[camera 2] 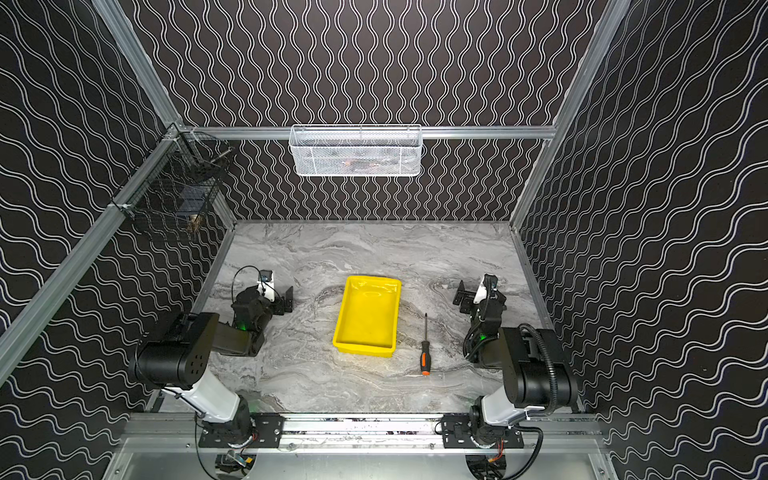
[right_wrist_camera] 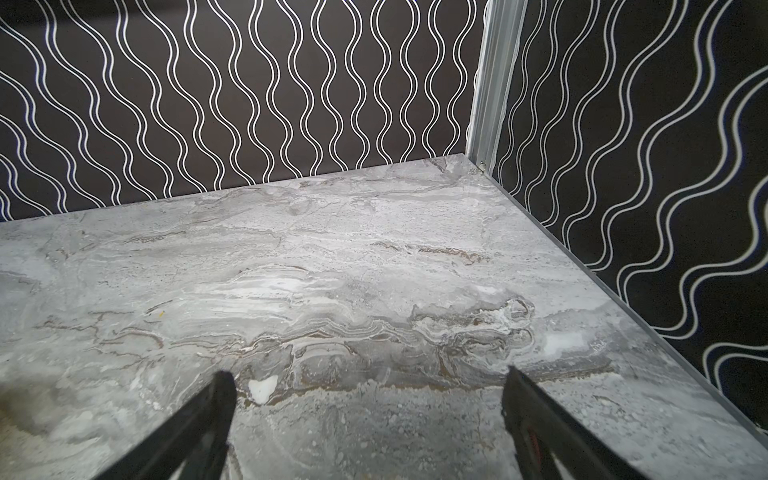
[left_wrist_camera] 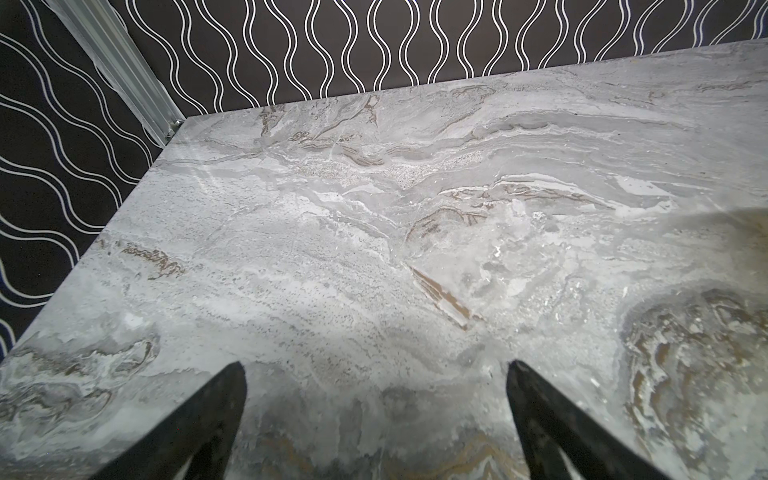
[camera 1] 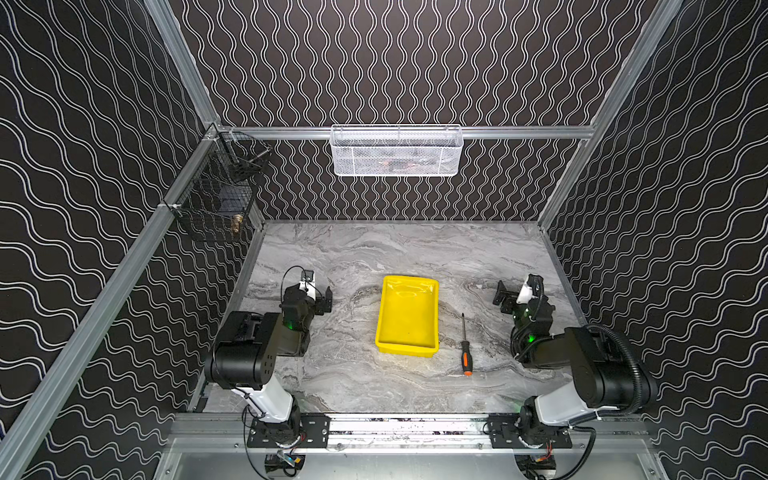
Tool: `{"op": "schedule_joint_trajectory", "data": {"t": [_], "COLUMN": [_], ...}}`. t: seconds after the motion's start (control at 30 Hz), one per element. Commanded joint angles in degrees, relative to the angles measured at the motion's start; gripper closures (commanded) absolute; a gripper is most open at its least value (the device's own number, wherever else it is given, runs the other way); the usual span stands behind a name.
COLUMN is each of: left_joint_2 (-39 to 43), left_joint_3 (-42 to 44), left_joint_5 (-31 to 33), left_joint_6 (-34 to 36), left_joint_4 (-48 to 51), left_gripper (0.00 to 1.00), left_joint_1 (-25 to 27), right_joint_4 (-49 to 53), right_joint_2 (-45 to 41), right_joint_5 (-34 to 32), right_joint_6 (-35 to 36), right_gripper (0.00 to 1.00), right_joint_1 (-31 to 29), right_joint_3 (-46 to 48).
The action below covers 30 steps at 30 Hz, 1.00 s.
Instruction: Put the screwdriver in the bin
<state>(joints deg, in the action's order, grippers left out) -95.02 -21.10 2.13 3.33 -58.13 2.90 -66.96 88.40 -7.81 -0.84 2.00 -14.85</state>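
I need to next take my right gripper over to the screwdriver beside the yellow bin and close it on the middle of its black handle (camera 1: 466, 357).
The yellow bin (camera 1: 408, 316) (camera 2: 368, 316) sits empty at the middle of the marble table in both top views. Just right of it lies the screwdriver (camera 1: 465, 349) (camera 2: 424, 351), shaft pointing to the back, orange end toward the front. My left gripper (camera 1: 325, 300) (camera 2: 286, 300) rests open left of the bin, apart from it. My right gripper (camera 1: 503, 297) (camera 2: 462, 298) stands open right of the bin, behind the screwdriver. Both wrist views show spread black fingers (left_wrist_camera: 224, 399) (right_wrist_camera: 216, 399) over bare marble; neither shows bin or screwdriver.
A white mesh basket (camera 1: 397, 150) hangs on the back rail. A black wire basket (camera 1: 216, 195) hangs on the left wall rail. Patterned walls enclose the table (camera 1: 374, 249) on three sides.
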Motion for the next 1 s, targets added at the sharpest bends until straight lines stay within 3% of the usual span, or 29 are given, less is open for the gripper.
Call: {"op": "schedule_joint_trajectory", "data": {"t": [0.0,0.3,0.57,0.67,0.77,0.87,0.97], "left_joint_2": [0.0,0.7,6.9,15.3,26.0,31.6,30.8], "left_joint_3": [-0.3,-0.4,1.2,-0.4,-6.2,-18.2,-31.5], "left_joint_5": [0.0,0.3,3.9,8.7,12.7,16.7,13.2], "left_joint_6": [0.5,0.5,-0.6,-1.3,-7.3,-18.3,-24.7], "left_joint_4": [-0.4,0.2,2.2,11.2,26.0,46.3,64.4], "left_gripper": [0.01,0.01,0.01,0.01,0.01,0.01,0.01], "left_joint_1": [-0.1,-0.1,0.0,1.1,2.2,2.6,2.8], "right_joint_4": [-1.4,-0.8,0.6,12.4,29.1,45.7,59.1], "right_joint_2": [0.1,0.1,-2.7,-9.4,-16.3,-21.6,-24.3], "right_joint_5": [0.2,0.4,0.9,-0.6,-2.3,0.5,3.2], "right_joint_6": [0.2,-0.2,0.3,-1.6,-7.6,-11.1,-13.2], "right_gripper": [0.0,0.0,0.0,0.0,0.01,0.0,0.0], "right_joint_1": [0.0,0.0,0.0,0.0,0.0,-0.1,-0.7], "right_joint_3": [-0.1,-0.4,-0.2,-3.2,-9.4,-17.4,-24.6]}}
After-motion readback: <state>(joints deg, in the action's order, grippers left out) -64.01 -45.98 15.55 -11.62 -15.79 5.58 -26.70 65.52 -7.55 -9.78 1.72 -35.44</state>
